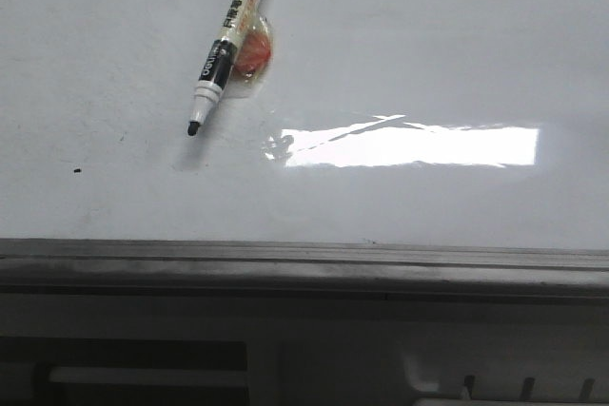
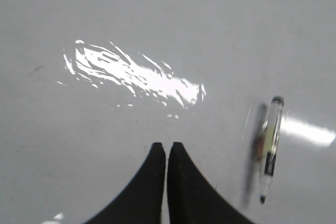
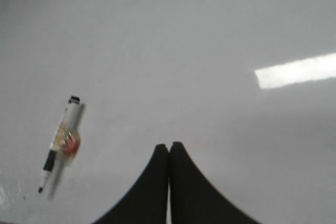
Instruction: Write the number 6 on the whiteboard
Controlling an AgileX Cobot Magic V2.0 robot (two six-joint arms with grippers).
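The front part of the marker's body (image 3: 70, 113), between the reddish blob and the marker's black tip, should be gripped next by my left gripper.
The whiteboard (image 1: 428, 45) is glossy white and fills both wrist views and the upper part of the front view. No drawn number 6 shows on it. A white and black marker (image 1: 228, 40) lies flat on the board at the back left, its bare black tip pointing toward the front left. It also shows in the left wrist view (image 2: 270, 148) and the right wrist view (image 3: 60, 140). My left gripper (image 2: 166, 144) is shut and empty above bare board, apart from the marker. My right gripper (image 3: 168, 145) is shut and empty, also apart from the marker. Neither gripper shows in the front view.
A reddish clear blob (image 1: 253, 50) sits under the marker's middle. A tiny black speck (image 1: 77, 171) lies on the board at the left. A bright rectangular glare (image 1: 409, 146) lies right of centre. The grey metal frame edge (image 1: 304, 259) runs along the front.
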